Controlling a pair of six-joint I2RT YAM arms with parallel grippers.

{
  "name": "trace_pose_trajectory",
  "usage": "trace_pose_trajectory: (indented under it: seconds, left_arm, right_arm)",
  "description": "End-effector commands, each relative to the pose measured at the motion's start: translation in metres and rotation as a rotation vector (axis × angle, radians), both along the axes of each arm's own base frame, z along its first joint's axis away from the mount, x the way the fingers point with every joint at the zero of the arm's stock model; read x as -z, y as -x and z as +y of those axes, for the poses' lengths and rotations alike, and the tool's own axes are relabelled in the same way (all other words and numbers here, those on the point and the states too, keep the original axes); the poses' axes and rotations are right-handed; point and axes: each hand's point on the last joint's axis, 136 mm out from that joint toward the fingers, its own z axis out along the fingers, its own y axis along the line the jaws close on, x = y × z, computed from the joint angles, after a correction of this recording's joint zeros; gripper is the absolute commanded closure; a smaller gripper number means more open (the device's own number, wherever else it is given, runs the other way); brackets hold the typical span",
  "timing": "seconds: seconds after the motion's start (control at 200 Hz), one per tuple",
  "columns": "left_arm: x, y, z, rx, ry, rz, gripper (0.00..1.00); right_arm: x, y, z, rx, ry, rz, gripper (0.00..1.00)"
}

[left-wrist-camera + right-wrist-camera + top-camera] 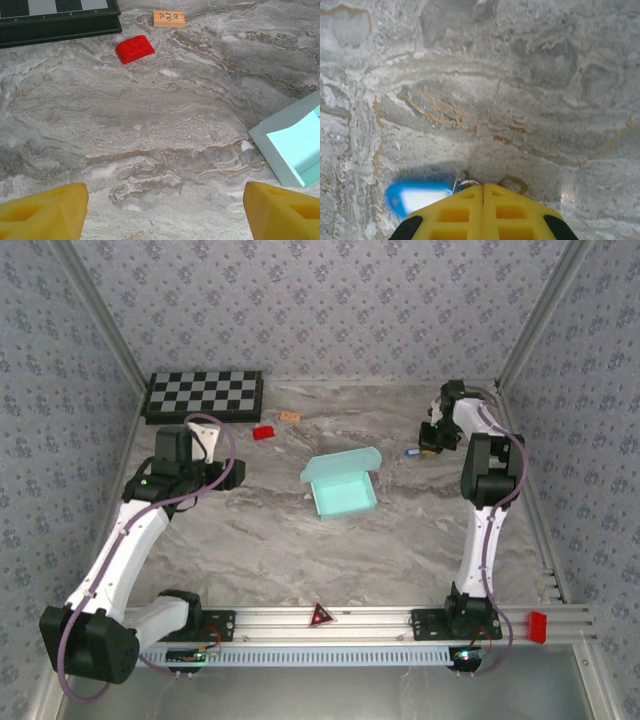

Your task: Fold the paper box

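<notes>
Next, I open my right gripper, turn it and pinch the blue tag itself (419, 195), because its fingers close at the metal ring while the blue tag lies next to them.
The paper box (340, 485) is a pale aqua card shape lying mid-table, partly folded, with one flap raised at its far side. Its corner (295, 145) shows at the right edge of the left wrist view. My left gripper (203, 430) hovers left of it, near the checkerboard, with its yellow fingers open wide over bare marble (165, 210). My right gripper (428, 445) is far right at the back, well away from the box. Its fingers are shut together (483, 186), with a small metal key ring (463, 180) and blue tag (415, 197) at their tips. Whether the ring is pinched is unclear.
A checkerboard (205, 395) lies at the back left. A red block (135, 49) and a small orange tile (169, 18) sit near its front right corner. The wallpapered walls close in on three sides, and the arms' rail (380, 620) runs along the near edge.
</notes>
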Motion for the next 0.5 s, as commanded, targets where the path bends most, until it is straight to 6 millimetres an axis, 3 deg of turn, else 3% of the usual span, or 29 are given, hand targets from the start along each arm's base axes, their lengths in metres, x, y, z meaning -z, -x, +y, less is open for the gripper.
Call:
trace_pose_trajectory:
  seconds: [0.0,0.37,0.495]
  left_arm:
    - [0.002,0.001,-0.002,0.017,0.012,0.015,0.19]
    - [0.001,0.001,-0.003,0.020,0.016,0.012,0.19]
    - [0.001,0.001,-0.003,0.020,0.016,0.012,0.19]
  right_arm:
    - [-0.023,0.006,0.001,-0.020,0.007,-0.040,0.99]
    - [-0.040,0.011,0.000,-0.025,0.018,-0.088,1.00]
    - [-0.035,0.006,0.006,-0.037,-0.006,-0.076,0.86]
